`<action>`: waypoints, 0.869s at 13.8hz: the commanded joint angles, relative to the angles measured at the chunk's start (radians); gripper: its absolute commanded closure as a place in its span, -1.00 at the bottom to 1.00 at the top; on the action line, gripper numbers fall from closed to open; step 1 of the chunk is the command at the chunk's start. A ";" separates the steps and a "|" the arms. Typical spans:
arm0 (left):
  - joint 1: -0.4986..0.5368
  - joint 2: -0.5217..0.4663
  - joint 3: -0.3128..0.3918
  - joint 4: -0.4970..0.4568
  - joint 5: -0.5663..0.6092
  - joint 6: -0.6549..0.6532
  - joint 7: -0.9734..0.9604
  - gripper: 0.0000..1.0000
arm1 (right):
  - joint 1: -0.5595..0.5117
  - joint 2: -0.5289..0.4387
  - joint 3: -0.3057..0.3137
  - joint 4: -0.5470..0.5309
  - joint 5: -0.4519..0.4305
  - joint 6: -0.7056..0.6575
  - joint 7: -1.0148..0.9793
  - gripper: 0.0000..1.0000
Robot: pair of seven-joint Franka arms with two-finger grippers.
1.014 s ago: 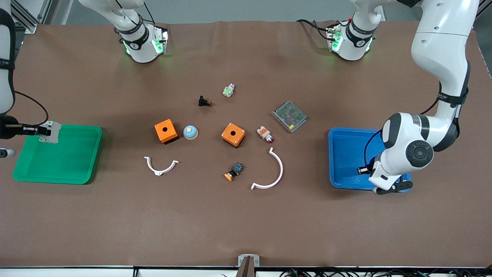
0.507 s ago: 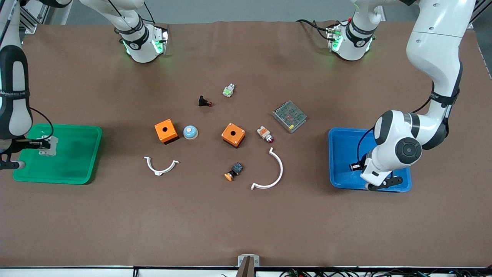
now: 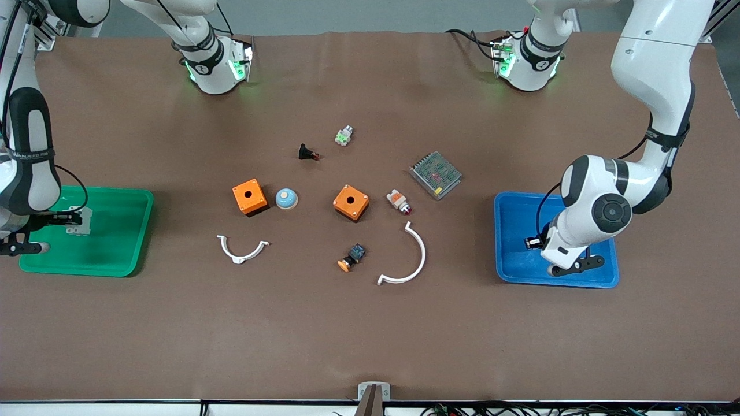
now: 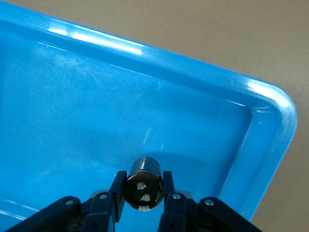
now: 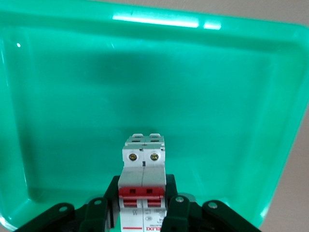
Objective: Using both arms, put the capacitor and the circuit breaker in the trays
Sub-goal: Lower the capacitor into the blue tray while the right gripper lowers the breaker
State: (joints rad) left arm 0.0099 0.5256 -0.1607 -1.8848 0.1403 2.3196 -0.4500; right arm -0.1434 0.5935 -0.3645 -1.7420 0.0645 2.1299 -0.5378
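Observation:
My right gripper has the circuit breaker, now held low over the green tray. It will let go of it near the middle of the green tray (image 3: 93, 222) (image 5: 138, 147).
My left gripper (image 3: 531, 242) is shut on the capacitor (image 4: 143, 182), a small black cylinder with a silvery end, and holds it just over the floor of the blue tray (image 3: 511, 216), whose wall fills the left wrist view (image 4: 203, 87). My right gripper (image 3: 72, 220) is shut on the circuit breaker (image 5: 144, 166), a white-grey block with red levers, and holds it low over the green tray (image 3: 110, 254), whose rim shows in the right wrist view (image 5: 159, 19). The breaker shows in the front view (image 3: 79, 220) as a small grey block.
Between the trays lie two orange boxes (image 3: 250, 197) (image 3: 351, 202), a blue dome button (image 3: 286, 199), a black button with red tip (image 3: 307, 153), a white-orange part (image 3: 399, 201), a switch with orange cap (image 3: 351, 257), a metal mesh unit (image 3: 436, 174) and two white curved clips (image 3: 242, 249) (image 3: 407, 257).
Both arms have lowered their parts into the trays: the right gripper moved down with the breaker toward the green tray's floor, and the left gripper moved with the capacitor deeper into the blue tray.

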 commanded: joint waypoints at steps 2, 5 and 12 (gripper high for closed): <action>0.004 -0.021 -0.002 -0.031 0.005 0.021 -0.013 0.38 | -0.021 -0.003 0.019 -0.034 0.029 0.038 -0.027 0.55; 0.004 -0.021 -0.002 -0.030 0.004 0.021 -0.015 -0.61 | -0.022 -0.003 0.019 -0.044 0.063 0.039 -0.028 0.53; 0.005 -0.081 0.000 0.019 0.004 0.009 -0.009 -1.00 | -0.033 -0.004 0.019 -0.057 0.127 0.048 -0.034 0.00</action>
State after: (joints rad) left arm 0.0122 0.4949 -0.1606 -1.8735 0.1403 2.3347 -0.4506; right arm -0.1508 0.6052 -0.3638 -1.7757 0.1656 2.1628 -0.5458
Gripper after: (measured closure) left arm 0.004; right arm 0.599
